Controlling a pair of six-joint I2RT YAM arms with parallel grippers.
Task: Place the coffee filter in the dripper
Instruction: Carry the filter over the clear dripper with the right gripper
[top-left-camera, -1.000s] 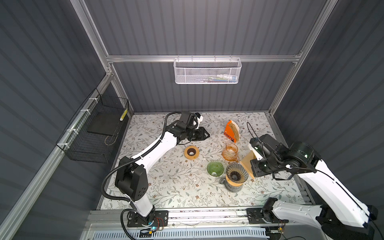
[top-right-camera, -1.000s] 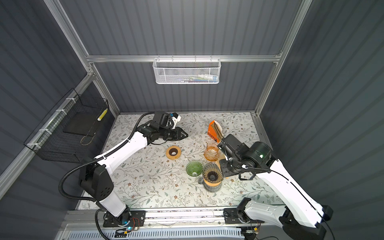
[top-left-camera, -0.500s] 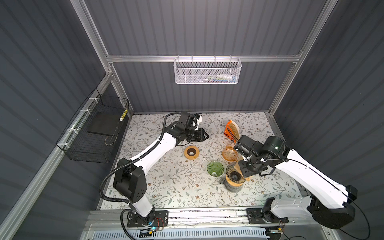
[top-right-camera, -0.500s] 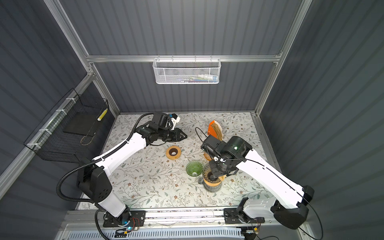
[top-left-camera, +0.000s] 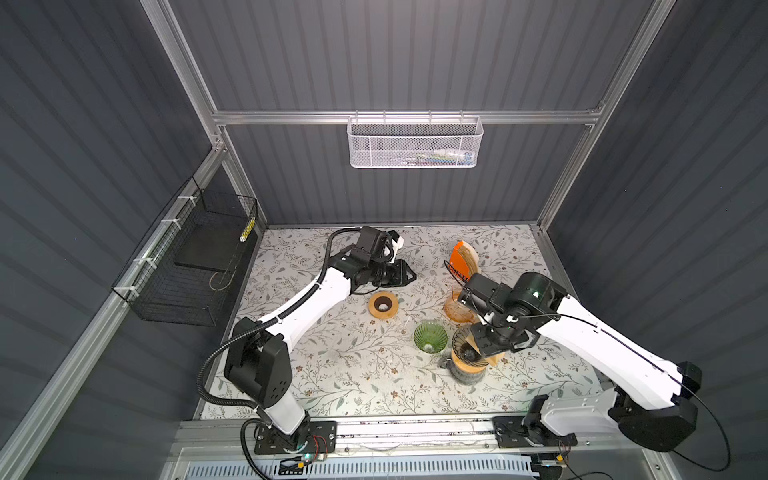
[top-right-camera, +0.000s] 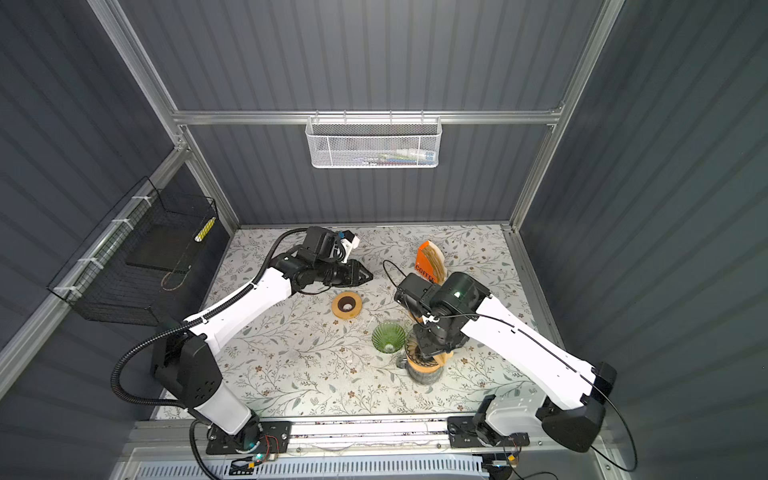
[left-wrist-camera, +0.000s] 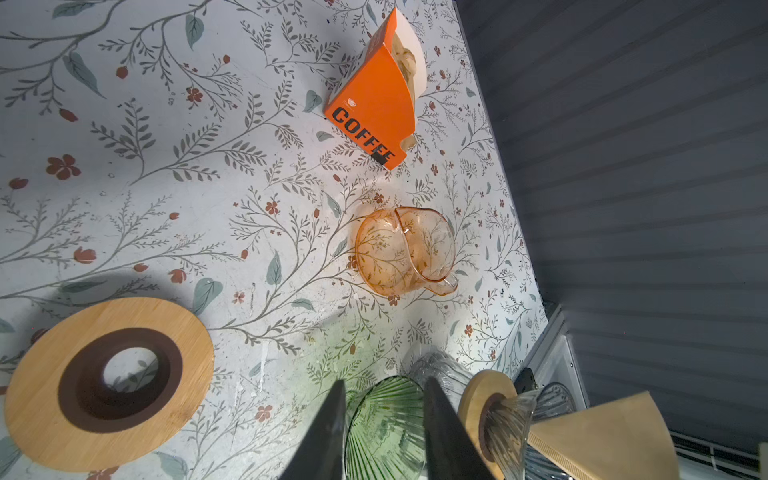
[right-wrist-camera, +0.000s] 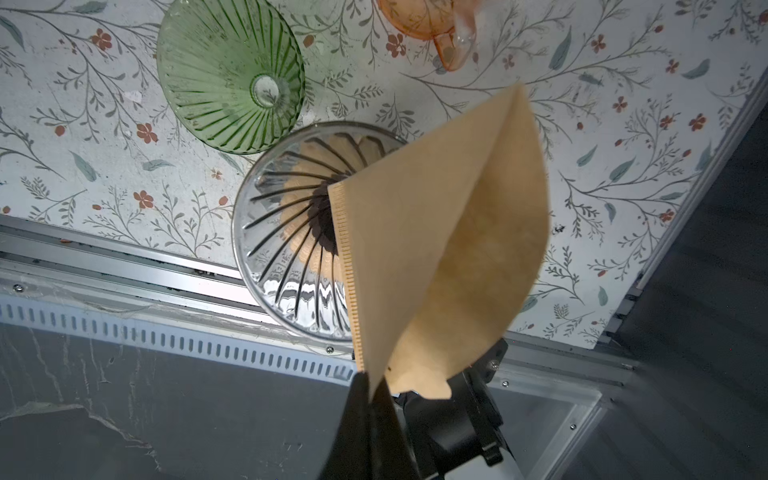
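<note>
The coffee filter slants past the rim of the dripper, so my right gripper should let it go, and both grippers should ease it in by its opposite edges (right-wrist-camera: 540, 216).
My right gripper (right-wrist-camera: 368, 384) is shut on the rim of a brown paper coffee filter (right-wrist-camera: 449, 241). The filter hangs over a clear ribbed glass dripper (right-wrist-camera: 286, 232) that sits on a wooden collar atop a glass server near the table's front. Its pointed end lies over the dripper's centre; I cannot tell whether they touch. In both top views the right gripper (top-left-camera: 488, 347) (top-right-camera: 434, 347) covers most of the dripper (top-left-camera: 465, 349). My left gripper (top-left-camera: 409, 274) (left-wrist-camera: 384, 382) hovers at the back middle, open, nothing between its fingers.
A green glass dripper (top-left-camera: 430, 336) stands just left of the clear one. An orange glass pitcher (left-wrist-camera: 403, 253) and an orange COFFEE box (top-left-camera: 463, 259) of filters are behind them. A wooden ring (top-left-camera: 383, 304) lies below the left gripper. The table's front rail (right-wrist-camera: 124, 257) is close.
My right arm has swung in from the right, bringing the filter over the clear dripper. The left arm has hardly moved.
</note>
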